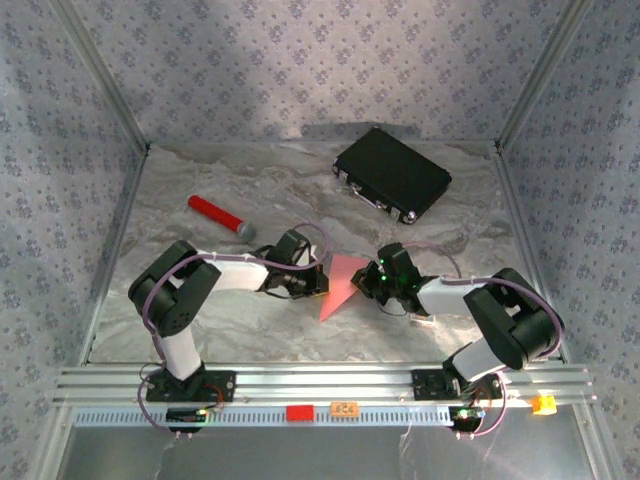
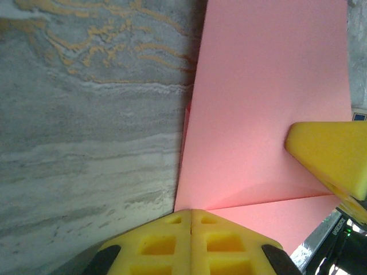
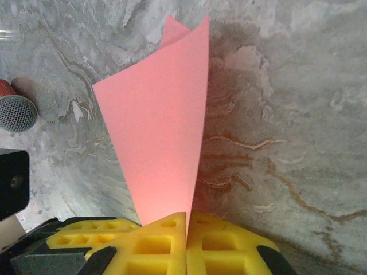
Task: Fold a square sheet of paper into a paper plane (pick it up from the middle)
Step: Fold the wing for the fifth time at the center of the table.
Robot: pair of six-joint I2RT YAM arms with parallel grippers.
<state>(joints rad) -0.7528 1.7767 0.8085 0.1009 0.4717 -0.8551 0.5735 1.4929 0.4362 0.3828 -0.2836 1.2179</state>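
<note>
The paper's pointed end is loose while my left gripper holds the paper's side, so my left gripper needs to take the pointed end [image 1: 323, 314] as my right gripper holds still.
The square sheet of paper [image 1: 340, 282] is salmon-pink and folded into a pointed triangle. It hangs between the two grippers at mid-table, its tip toward the near edge. My left gripper [image 1: 318, 281] is shut, and the paper's [image 2: 264, 103] lower edge and a diagonal crease run in at its fingertips [image 2: 191, 213]. My right gripper [image 1: 368, 283] is shut on the opposite side. The paper [image 3: 160, 132] rises out of its closed fingers [image 3: 187, 216] along a folded edge, and a second layer peeks out behind at the top. One right finger [image 2: 332, 157] touches the sheet's far edge.
A black case [image 1: 392, 184] lies at the back right. A red cylinder with a grey cap [image 1: 222, 218] lies at the back left, its cap [image 3: 16, 113] well off to the paper's left. Patterned walls and metal rails enclose the marble table [image 1: 250, 330].
</note>
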